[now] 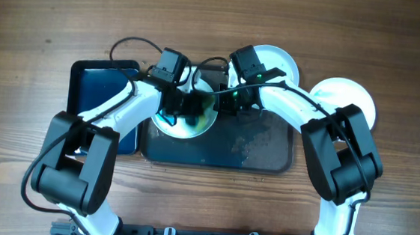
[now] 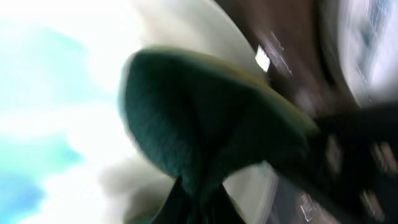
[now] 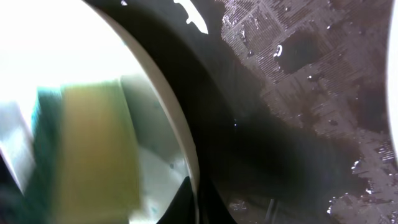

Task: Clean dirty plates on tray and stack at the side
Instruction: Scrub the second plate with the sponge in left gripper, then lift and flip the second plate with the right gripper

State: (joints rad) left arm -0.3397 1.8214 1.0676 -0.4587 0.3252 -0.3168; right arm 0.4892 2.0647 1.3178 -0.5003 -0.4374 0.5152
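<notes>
I should set the white plate on the first plate (image 1: 341,109), beside the large tray, with my right gripper.
A white plate (image 1: 188,123) with a blue smear lies at the left end of the large dark tray (image 1: 260,151). My left gripper (image 1: 187,107) is shut on a green sponge (image 2: 205,124) and presses it on this plate; the left wrist view is blurred. My right gripper (image 1: 225,100) is shut on the plate's right rim (image 3: 180,137), one finger on each side. The sponge also shows in the right wrist view (image 3: 93,149). A second plate (image 1: 282,62) lies across the tray's back right corner, partly hidden by my right arm. A third plate (image 1: 347,97) lies on the table to the right.
A smaller dark blue tray (image 1: 99,90) stands left of the large tray, under my left arm. The large tray's floor (image 3: 298,93) is wet with droplets. Cables loop behind both wrists.
</notes>
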